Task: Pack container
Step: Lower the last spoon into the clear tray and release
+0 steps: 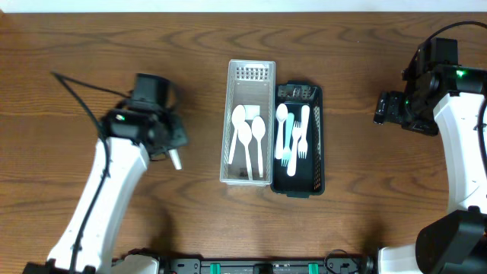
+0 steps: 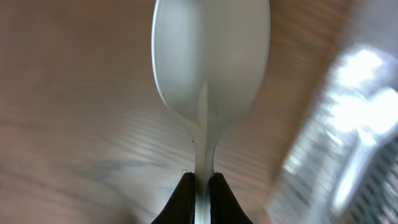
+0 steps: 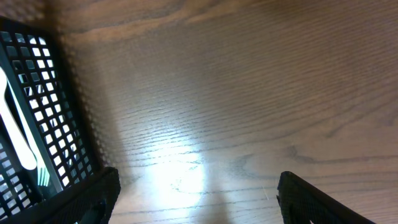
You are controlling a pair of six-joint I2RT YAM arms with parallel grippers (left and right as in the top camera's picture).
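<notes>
My left gripper should release the white plastic spoon, now held over the wood, on top of the middle spoon in the clear container point(image 1: 241, 154).
A white plastic spoon point(image 2: 211, 68) is pinched by its handle in my left gripper point(image 2: 202, 186), bowl pointing away over the wood. From overhead, this left gripper point(image 1: 172, 154) hovers left of the clear container point(image 1: 233, 91), with the spoon point(image 1: 176, 160) poking out. Three white spoons point(image 1: 249, 137) lie in the clear container. The black basket point(image 1: 318, 99) beside it holds white and pale blue forks point(image 1: 298, 141). My right gripper point(image 1: 380, 108) stands open to the right of the black basket point(image 3: 43, 93), nothing between its fingers point(image 3: 93, 199); the right gripper point(image 3: 196, 202) faces bare wood.
The two containers sit side by side at the table's middle. The clear container point(image 2: 336, 149) appears blurred at the right of the left wrist view. A white fork point(image 3: 17, 134) shows through the basket mesh. Bare wooden tabletop point(image 1: 91, 46) surrounds everything.
</notes>
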